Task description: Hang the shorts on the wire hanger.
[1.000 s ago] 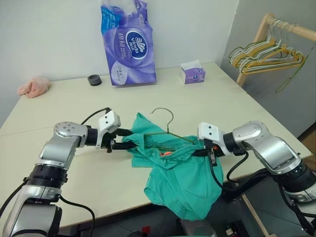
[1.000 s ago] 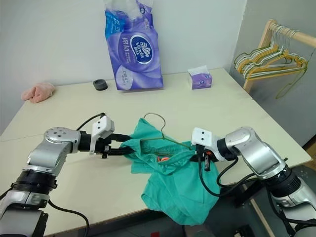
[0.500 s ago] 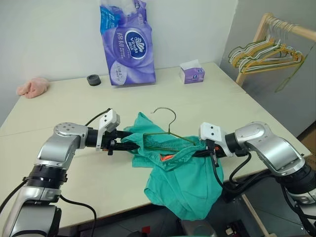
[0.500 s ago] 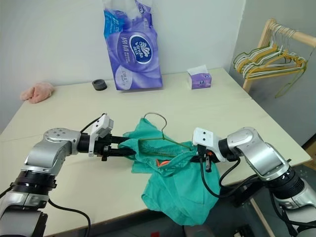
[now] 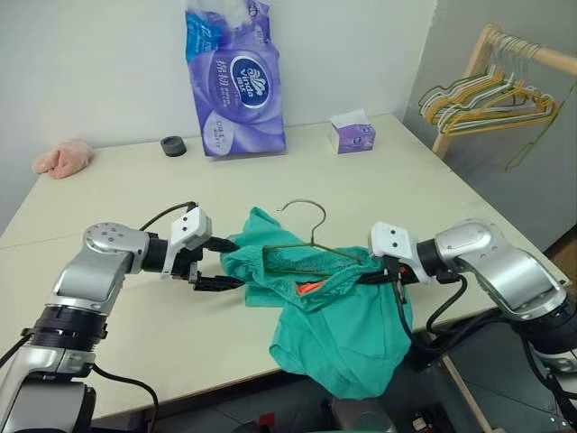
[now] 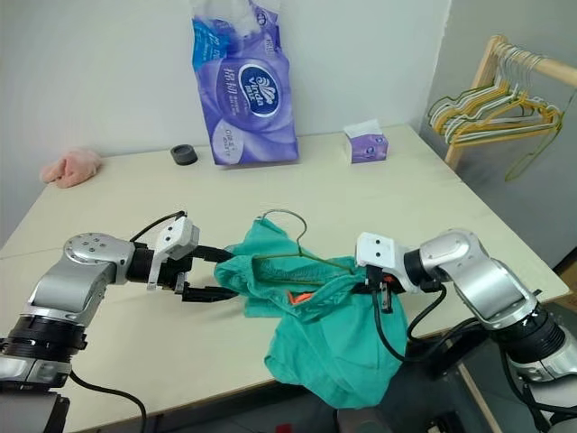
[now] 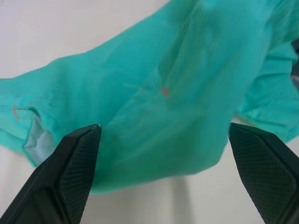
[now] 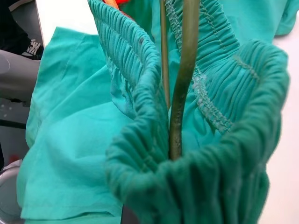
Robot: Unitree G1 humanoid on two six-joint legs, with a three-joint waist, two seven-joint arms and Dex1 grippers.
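My left gripper needs to pinch the waistband's loose end (image 5: pixel 233 262) and pull it tight before my right gripper lifts the shorts, because the waistband is bunched around the wire hanger.
The teal shorts (image 5: pixel 343 329) lie bunched near the table's front edge, with one leg hanging over it. The wire hanger (image 5: pixel 299 246) runs inside the gathered waistband, and its hook (image 5: pixel 303 206) sticks up behind the fabric. My left gripper (image 5: pixel 224 263) is open just to the left of the shorts. In the left wrist view its fingers (image 7: pixel 70 172) stand wide apart with the fabric (image 7: pixel 187 93) ahead of them and nothing held. My right gripper (image 5: pixel 380 275) is shut on the waistband's right end, where the wire (image 8: pixel 180 93) runs down into the bunched elastic.
A purple toilet-paper pack (image 5: pixel 233 77), a small tissue box (image 5: pixel 352 135) and a black round object (image 5: pixel 173 145) stand along the table's back. A pink fluffy cloth (image 5: pixel 61 158) lies at the back left. A wooden rack with bunched hangers (image 5: pixel 487 95) stands beyond the table's right side.
My left gripper has opened, let go of the left side of the shorts and drawn back a little to the left. The right gripper keeps its hold.
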